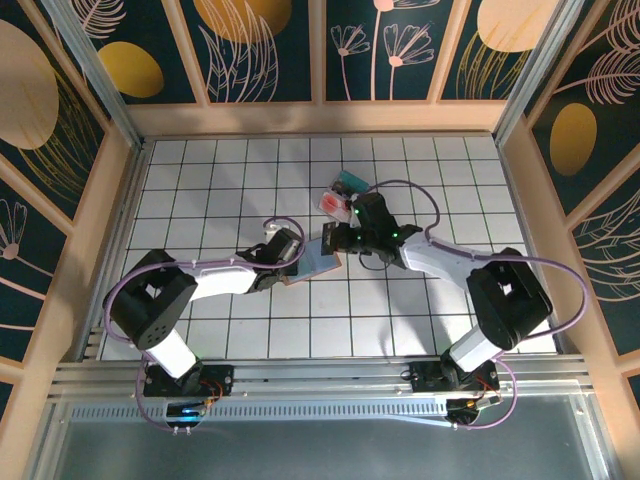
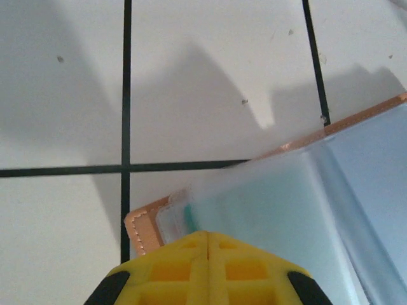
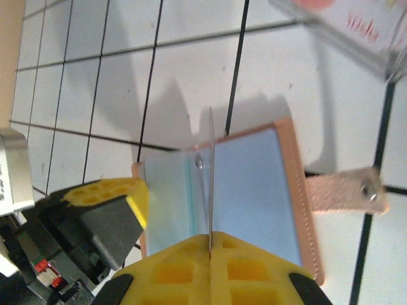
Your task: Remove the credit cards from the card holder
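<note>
My right gripper will let go of the credit card in the clear plastic box (image 1: 345,188), between the red and teal contents.
The tan card holder (image 1: 322,263) lies open on the white tiled table, blue-grey inside (image 3: 254,184), its brown tab (image 3: 343,194) pointing right. My right gripper (image 3: 210,236) is shut on a thin loose card, which shows edge-on in the right wrist view, above the open holder. My left gripper (image 2: 208,235) is shut, its yellow tips resting over the holder's left half near the tan corner (image 2: 141,227). A teal card edge (image 2: 188,216) shows inside a clear pocket there. In the top view the left gripper (image 1: 292,262) and right gripper (image 1: 345,243) meet over the holder.
A clear plastic box (image 1: 338,203) with red and teal contents sits just behind the holder, its edge (image 3: 356,28) close to the right wrist. Wooden walls ring the tiled table (image 1: 200,180), with free tiles to the left and the right.
</note>
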